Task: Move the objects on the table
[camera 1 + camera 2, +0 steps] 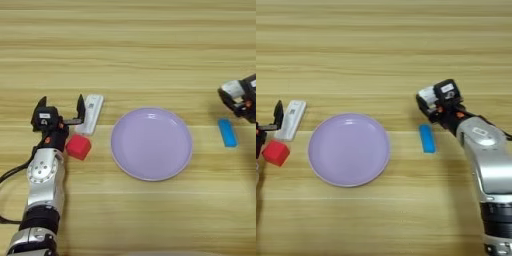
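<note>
The bright-blue bar is beside the lilac plate, and next my right gripper needs to go to it and grab the bar's near end (230, 142).
The small red cube (78, 146) lies on the wooden table (128, 50), left of the lilac plate (151, 143). My left gripper (61, 106) stands open just beyond the cube, nothing between its fingers; the cube sits beside its wrist. Right of the plate lies the flat bright-blue bar (427, 138), lengthwise towards me. My right gripper (432, 102) hovers just beyond the bar's far end, slightly to its right, apart from it.
A flat white rectangular piece (91, 114) lies next to the left gripper's right finger, between it and the plate. The plate holds nothing. Bare wood stretches across the far half and along the near edge.
</note>
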Robot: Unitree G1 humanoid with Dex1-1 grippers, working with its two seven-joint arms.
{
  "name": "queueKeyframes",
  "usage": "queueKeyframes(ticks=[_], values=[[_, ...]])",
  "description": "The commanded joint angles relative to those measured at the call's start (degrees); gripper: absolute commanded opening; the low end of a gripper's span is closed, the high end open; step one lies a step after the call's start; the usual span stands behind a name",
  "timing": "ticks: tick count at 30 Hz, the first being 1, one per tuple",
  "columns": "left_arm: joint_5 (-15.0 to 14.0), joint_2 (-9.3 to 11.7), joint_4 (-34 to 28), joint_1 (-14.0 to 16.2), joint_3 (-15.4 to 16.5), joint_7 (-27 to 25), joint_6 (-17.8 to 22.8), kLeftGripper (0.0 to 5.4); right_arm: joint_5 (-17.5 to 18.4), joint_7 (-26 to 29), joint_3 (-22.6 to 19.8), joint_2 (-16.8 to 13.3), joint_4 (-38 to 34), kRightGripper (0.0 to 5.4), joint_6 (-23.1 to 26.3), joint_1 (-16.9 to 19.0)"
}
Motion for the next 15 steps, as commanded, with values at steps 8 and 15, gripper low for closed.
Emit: queueKeyframes(ticks=[8, 15], values=[[0.0, 0.1, -0.3, 0.1, 0.2, -0.1, 1.0, 5.4, 0.2, -2.7, -4.6, -0.3, 7.8, 2.48, -5.2, 4.1], [-0.1, 0.2, -0.5, 0.1, 0.3, -0.2, 1.1, 5.4, -0.1, -3.3, -3.1, 1.8, 17.0, 2.48, -9.1, 6.3]])
